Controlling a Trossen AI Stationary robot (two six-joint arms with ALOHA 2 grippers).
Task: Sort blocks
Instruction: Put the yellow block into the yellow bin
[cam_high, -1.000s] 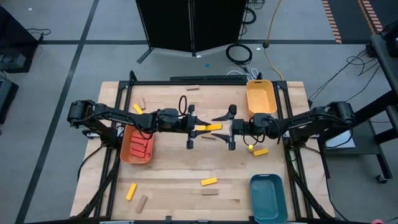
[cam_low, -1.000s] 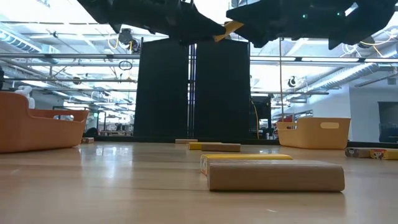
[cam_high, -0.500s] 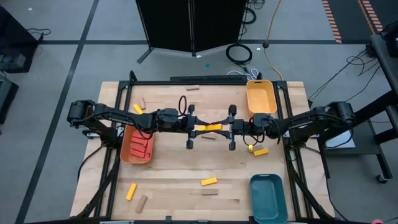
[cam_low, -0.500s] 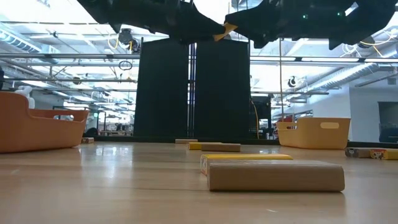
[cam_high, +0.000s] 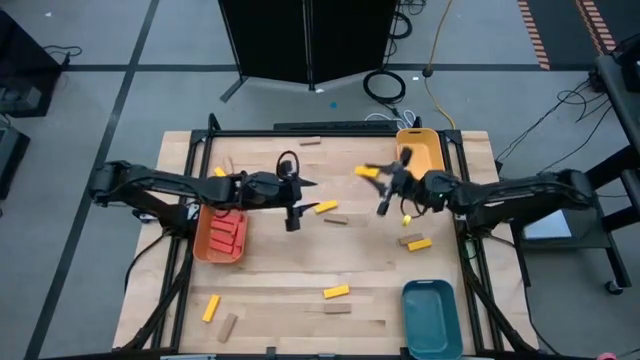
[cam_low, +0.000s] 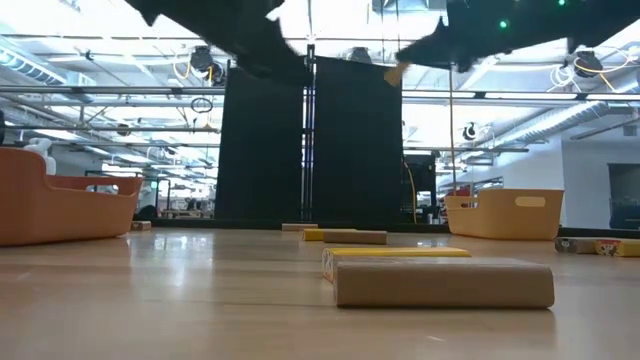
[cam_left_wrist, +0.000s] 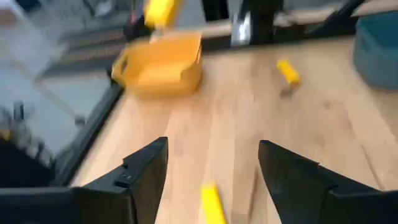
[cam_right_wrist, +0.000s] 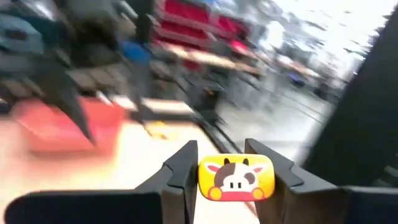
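The yellow block will go down from my right gripper onto the bottom of the yellow tray (cam_high: 416, 164).
My right gripper (cam_high: 385, 183) is shut on a yellow block (cam_high: 368, 172), high over the table just left of the yellow tray (cam_high: 420, 155). My left gripper (cam_high: 295, 200) hangs open with nothing between its fingers, to the right of the orange tray (cam_high: 222, 232), which holds red blocks. Another yellow block (cam_high: 326, 207) and a tan one (cam_high: 334, 220) lie flat on the table between the arms. More yellow and tan blocks lie scattered near the table's front and right. In the left wrist view the open fingers (cam_left_wrist: 146, 174) frame a yellow block lying on the wood. My right gripper pinches the yellow block between its two fingers (cam_right_wrist: 183, 174), one on each side. The block's end with a cow picture (cam_right_wrist: 236, 177) faces the wrist camera. The block is lifted clear of the table (cam_low: 395, 72) and juts past the fingertips toward the table's left.
A teal tray (cam_high: 430, 315) stands at the near right corner. Loose blocks lie at the front (cam_high: 336, 292), front left (cam_high: 211, 307) and right (cam_high: 418, 243). In the low view a tan block (cam_low: 445, 282) lies close to the camera.
The yellow block has passed from my left gripper to my right. The right gripper shut on it, then swung toward the far right and the yellow tray, turning as it went. The left gripper opened, let go and drew back toward the table's left.
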